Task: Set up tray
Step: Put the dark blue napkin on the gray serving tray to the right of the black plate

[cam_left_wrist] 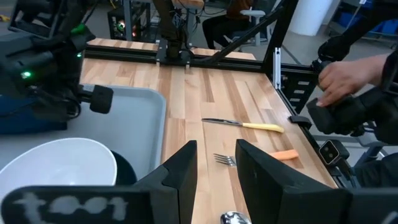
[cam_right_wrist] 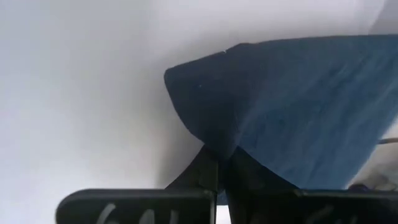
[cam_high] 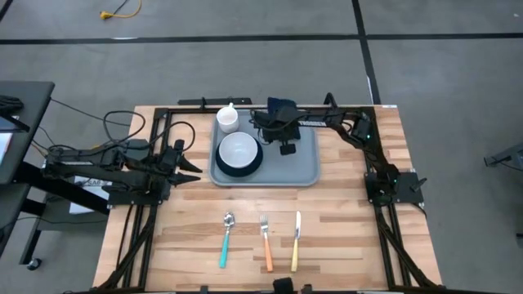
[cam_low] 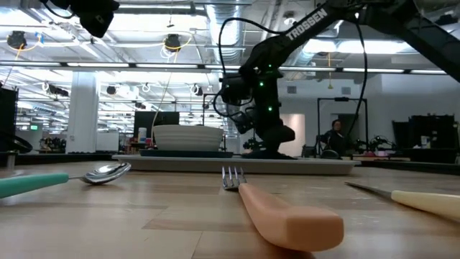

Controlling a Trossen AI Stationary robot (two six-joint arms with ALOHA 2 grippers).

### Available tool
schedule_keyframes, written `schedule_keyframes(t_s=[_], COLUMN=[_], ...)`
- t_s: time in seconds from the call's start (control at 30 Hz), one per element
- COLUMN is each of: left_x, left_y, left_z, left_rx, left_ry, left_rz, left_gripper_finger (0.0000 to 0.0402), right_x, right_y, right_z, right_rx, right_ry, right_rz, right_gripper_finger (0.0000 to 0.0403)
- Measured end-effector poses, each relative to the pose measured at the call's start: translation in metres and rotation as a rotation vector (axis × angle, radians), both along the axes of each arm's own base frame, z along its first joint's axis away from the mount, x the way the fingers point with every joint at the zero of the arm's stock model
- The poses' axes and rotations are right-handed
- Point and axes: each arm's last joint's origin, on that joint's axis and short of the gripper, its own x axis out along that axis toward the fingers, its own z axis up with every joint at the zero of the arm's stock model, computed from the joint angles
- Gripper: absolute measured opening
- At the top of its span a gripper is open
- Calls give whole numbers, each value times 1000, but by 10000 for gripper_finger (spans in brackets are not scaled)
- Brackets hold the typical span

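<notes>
My right gripper is to set the dark blue napkin down. It will let go of it on the open bottom of the tray, beside the dark round plate point(cam_high: 280, 153).
The pale grey-blue tray point(cam_high: 302, 167) lies at the table's far middle. On its left half a white bowl point(cam_high: 239, 149) sits on a dark round plate point(cam_high: 245, 170), and a white cup point(cam_high: 227, 119) stands at its far left corner. My right gripper point(cam_high: 276, 124) is over the tray's far part, shut on a dark blue napkin point(cam_high: 283, 106). Left of the tray, my left gripper point(cam_left_wrist: 214, 174) hangs above the table, open and holding nothing. A spoon point(cam_high: 226, 238), a fork point(cam_high: 265, 241) and a knife point(cam_high: 296, 239) lie side by side near the front edge. My right gripper pinches the napkin at a rounded fold point(cam_right_wrist: 214, 146) between its two shut fingers. The fingers slant steeply down from above. The cloth spreads away beyond the fingertips over the tray's floor point(cam_right_wrist: 74, 93), and in the low view its lower part point(cam_low: 272, 147) reaches down to the tray.
A black frame rail point(cam_high: 204, 102) runs along the table's far edge. In the left wrist view a person's hand point(cam_left_wrist: 348, 71) shows beyond the table's edge. Bare wood lies between the tray and the cutlery.
</notes>
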Motion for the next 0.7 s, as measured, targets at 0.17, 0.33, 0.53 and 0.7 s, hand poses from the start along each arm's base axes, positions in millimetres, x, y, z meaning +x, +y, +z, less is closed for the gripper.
schedule_keyframes(t_s=[0.17,0.33,0.53,0.7], left_x=[0,0,0,0], left_y=[0,0,0,0], left_z=[0,0,0,0], left_rx=[-8,-9,-8,-9], left_ry=[1,2,1,1], left_rz=[2,2,2,2], left_gripper_finger=[98,98,98,98], right_x=[2,3,6,6], right_y=[16,31,49,62], right_z=[-1,-1,-1,-1], right_rx=[65,156,230,278], right_ry=[11,17,14,26], right_rz=[9,-1,-15,-47], right_gripper_finger=[1,1,1,1])
